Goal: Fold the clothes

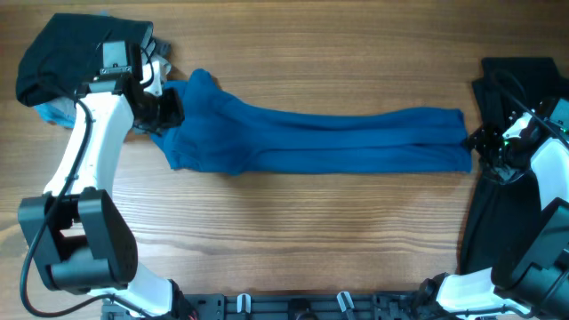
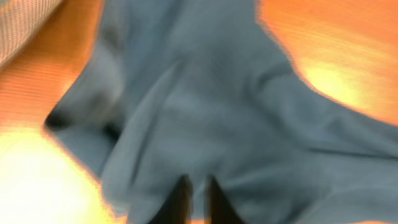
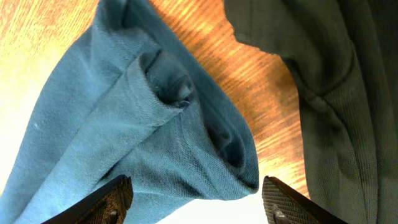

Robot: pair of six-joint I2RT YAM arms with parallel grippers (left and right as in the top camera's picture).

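Note:
The royal-blue T-shirt's bunched end (image 1: pixel 461 140) (image 3: pixel 191 146), the one farthest from my left gripper, will be gripped by my right gripper, because that end folds inward next.
The royal-blue T-shirt (image 1: pixel 329 138) lies pulled out into a long, narrow band across the middle of the table. My left gripper (image 1: pixel 173 108) is at its left end. In the blurred left wrist view the gripper (image 2: pixel 196 182) is nearly shut above the blue T-shirt (image 2: pixel 217 106), holding nothing. My right gripper (image 1: pixel 477 142) is at the band's right end. In the right wrist view it (image 3: pixel 196 186) stands open, and the bunched end of the T-shirt (image 3: pixel 124 118) lies loose between its wide-apart fingers (image 3: pixel 118 196).
A black garment (image 1: pixel 62 49) is heaped at the back left corner, with a bit of light-blue cloth (image 1: pixel 55 111) under it. Another black garment (image 1: pixel 487 213) lies along the right edge, close to the right fingers (image 3: pixel 336 93). Bare wood shows in front of the shirt.

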